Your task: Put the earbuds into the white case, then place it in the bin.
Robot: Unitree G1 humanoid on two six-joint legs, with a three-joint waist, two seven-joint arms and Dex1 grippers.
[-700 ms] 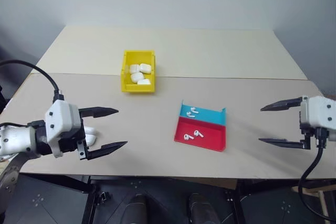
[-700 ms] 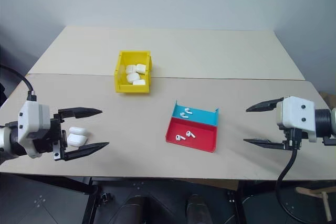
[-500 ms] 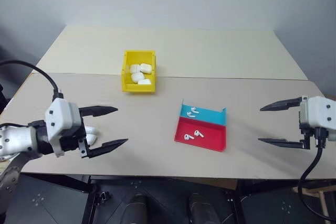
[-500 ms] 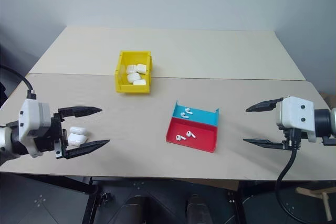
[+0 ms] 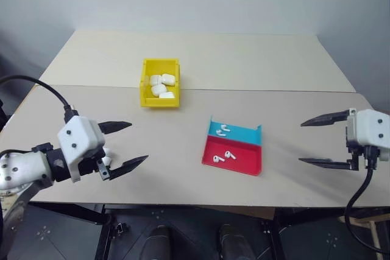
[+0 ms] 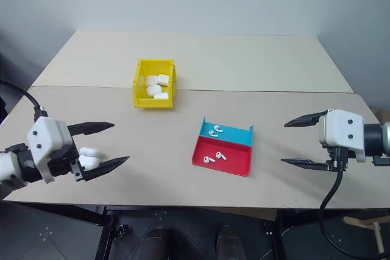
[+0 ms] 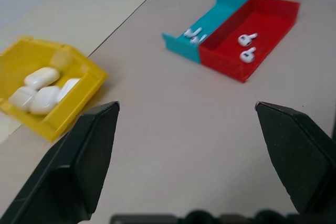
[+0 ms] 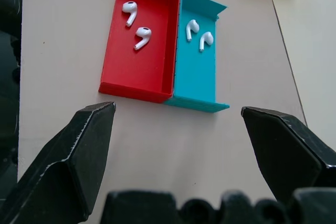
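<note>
The robot's left gripper needs to next move to the white case on the table and close on the case's body (image 5: 106,161), just under the case's lid.
Earbuds lie in a flat tray (image 5: 244,164): two in its blue half (image 5: 223,130) and two in its red half (image 8: 134,22). A white case (image 6: 89,158) lies on the table close to my left gripper's base, partly hidden by it; it looks to have its lid up. My left gripper (image 5: 139,142) hangs open and empty, pointing toward the tray. The yellow bin (image 5: 146,83) stands further back on the left and holds several white cases (image 5: 162,84). At the right edge of the table my right gripper (image 5: 301,142) is open and empty, facing the tray.
Two beige tabletops meet at a seam running beneath the bin. The table's front edge runs close under both grippers. Bare surface lies between the left gripper, the bin and the tray.
My left hand has turned a little and edged toward the tray, hiding more of the white case. The right arm has hardly moved. Both grippers stay open.
</note>
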